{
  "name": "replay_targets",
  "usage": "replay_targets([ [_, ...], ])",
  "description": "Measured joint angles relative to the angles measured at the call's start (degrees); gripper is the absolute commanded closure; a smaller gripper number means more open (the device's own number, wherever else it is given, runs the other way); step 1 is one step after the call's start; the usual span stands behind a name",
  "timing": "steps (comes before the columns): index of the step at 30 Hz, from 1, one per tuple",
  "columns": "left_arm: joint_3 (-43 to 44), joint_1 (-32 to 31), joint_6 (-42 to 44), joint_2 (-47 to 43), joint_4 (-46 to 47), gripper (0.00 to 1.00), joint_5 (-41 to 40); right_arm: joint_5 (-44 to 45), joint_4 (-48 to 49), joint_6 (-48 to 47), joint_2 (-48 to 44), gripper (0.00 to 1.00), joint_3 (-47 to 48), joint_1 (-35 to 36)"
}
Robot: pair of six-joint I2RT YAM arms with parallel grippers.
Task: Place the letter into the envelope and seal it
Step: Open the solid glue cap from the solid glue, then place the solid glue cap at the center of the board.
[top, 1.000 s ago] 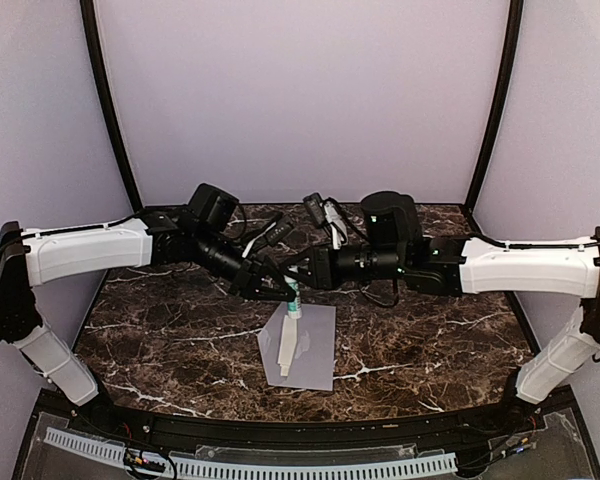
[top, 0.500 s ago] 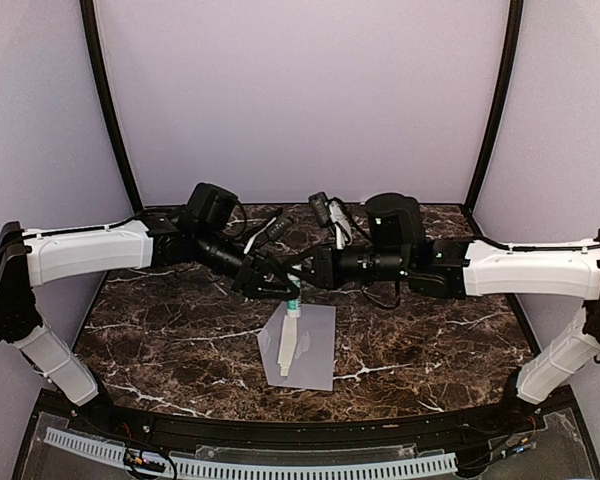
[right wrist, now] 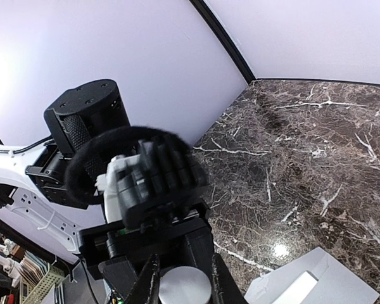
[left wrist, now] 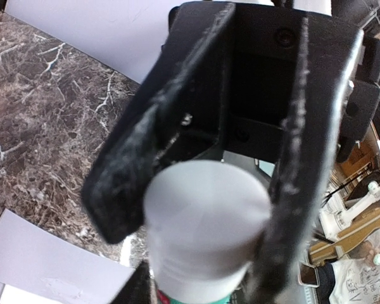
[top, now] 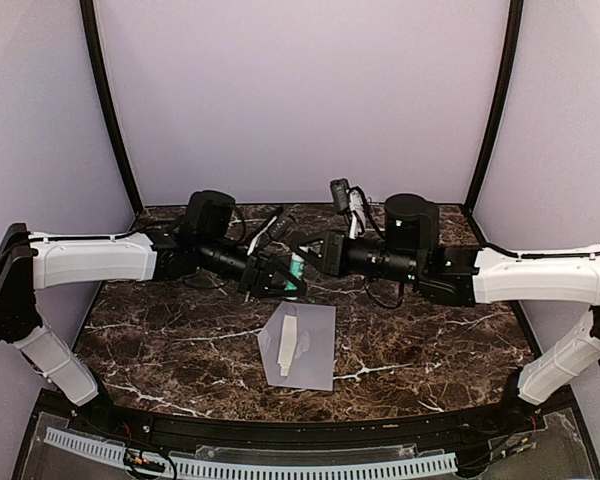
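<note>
The robot's right gripper will release the white cap on the bare marble (top: 368,310) next to the envelope's far corner, opposite the envelope's flap.
The pale envelope (top: 315,350) lies flat on the marble, and its corner shows in the left wrist view (left wrist: 44,266) and the right wrist view (right wrist: 332,285). A narrow white strip (top: 288,350) rests on it; I cannot tell whether this is the letter. Above the envelope's far edge both grippers meet at a glue stick (top: 296,268) with a teal body. My right gripper (top: 310,262) (right wrist: 183,284) is shut on the stick's round white cap (right wrist: 185,286). My left gripper (top: 278,282) (left wrist: 196,253) is shut on the stick's teal body.
The dark marble table (top: 430,330) has a black rim at the front. Lavender walls with black corner posts (top: 110,110) close in the back and sides. The two arms span the middle of the table, their cables bunched above the grippers.
The glue stick has lifted off the envelope and moved toward the back. The right arm has drawn back to the right. My left jaws are shut round the stick.
</note>
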Motion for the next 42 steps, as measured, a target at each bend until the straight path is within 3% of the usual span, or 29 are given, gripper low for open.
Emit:
replay_targets([
  [3,-1.3,-0.2,-1.6,0.0,2.5,0.91,0.1,0.8,0.5,0.8,0.0,1.00,-0.3,0.0],
  [7,-1.9,-0.5,-2.4,0.0,3.9,1.00,-0.5,2.2,1.1,2.1,-0.7,1.00,-1.4,0.0],
  [25,-0.7,-2.4,6.2,0.0,-1.8,1.00,-5.5,5.5,-5.0,2.0,-6.0,1.00,-3.5,0.3],
  [33,-2.3,-0.9,7.7,0.0,-11.7,1.00,-8.5,16.4,-6.0,0.3,-11.3,1.00,-3.2,-3.1],
  [39,-4.6,-0.2,7.5,-3.1,-12.4,1.00,-11.1,22.2,-7.9,-0.9,-11.1,1.00,-3.9,-3.2],
  [42,-5.3,3.6,6.4,-6.3,-12.3,1.00,-11.7,25.4,-7.9,-1.2,-10.5,1.00,-7.5,-3.7],
])
